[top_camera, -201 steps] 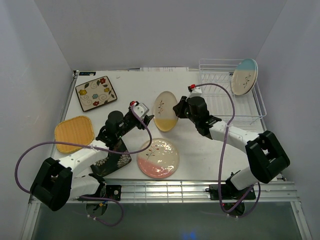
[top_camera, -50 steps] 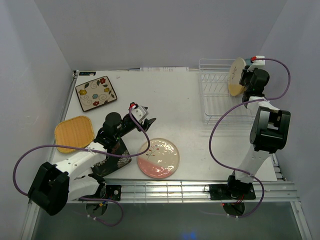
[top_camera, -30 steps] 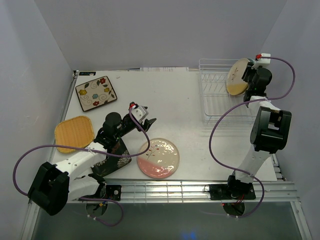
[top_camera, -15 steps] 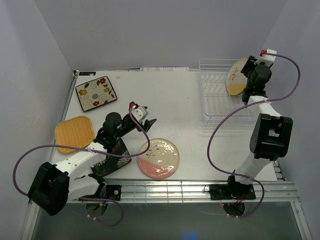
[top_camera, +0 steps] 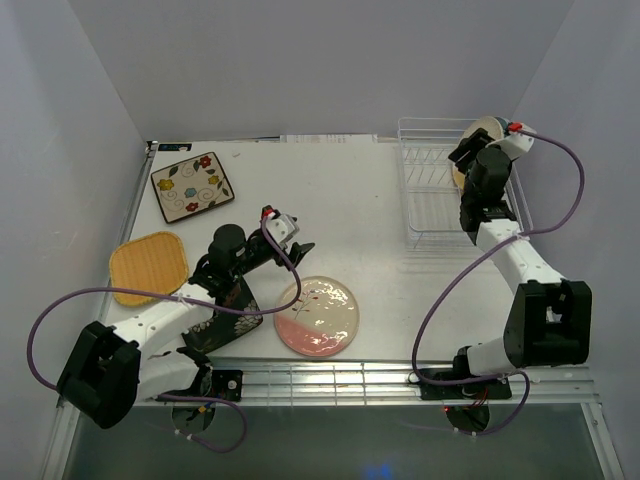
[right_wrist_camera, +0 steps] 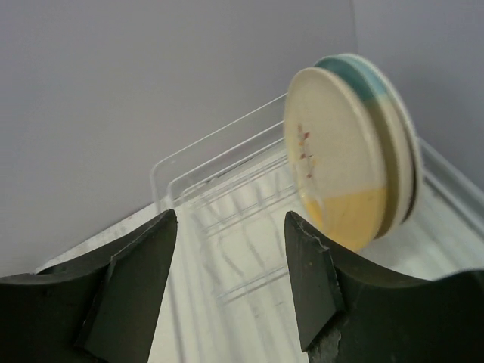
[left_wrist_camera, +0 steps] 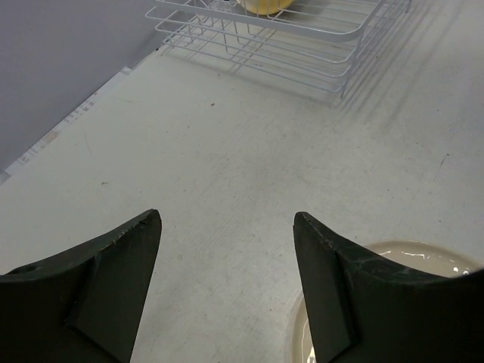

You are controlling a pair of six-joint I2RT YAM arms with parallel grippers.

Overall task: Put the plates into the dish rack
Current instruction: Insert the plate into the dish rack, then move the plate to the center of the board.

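Note:
The robot's left gripper needs to close on the pink-half plate's near rim (top_camera: 344,345), on the pink side that faces the metal grille, near where the cream starts.
The white wire dish rack (top_camera: 432,205) stands at the back right. Three round plates stand upright in it: one cream with a yellow half (right_wrist_camera: 330,162), one with a blue half (right_wrist_camera: 376,82) close behind it, and another behind that. My right gripper (right_wrist_camera: 231,227) is open and empty, a little in front of them over the rack (right_wrist_camera: 227,193). A pink-half plate (top_camera: 317,316) lies flat near the front. My left gripper (top_camera: 298,246) hovers open just above its far left edge, and its rim (left_wrist_camera: 412,253) shows beside the right finger. A black floral plate (top_camera: 228,325) lies partly under the left arm.
A flowered cream square plate (top_camera: 192,186) lies at the back left and an orange-yellow square plate (top_camera: 148,267) at the left edge. Grey walls enclose the table on three sides. A metal grille (top_camera: 330,380) runs along the front edge.
My right gripper has opened, let go of the yellow-half plate, and drawn back leftward from it; the plate stays upright in the rack. The left arm has barely moved.

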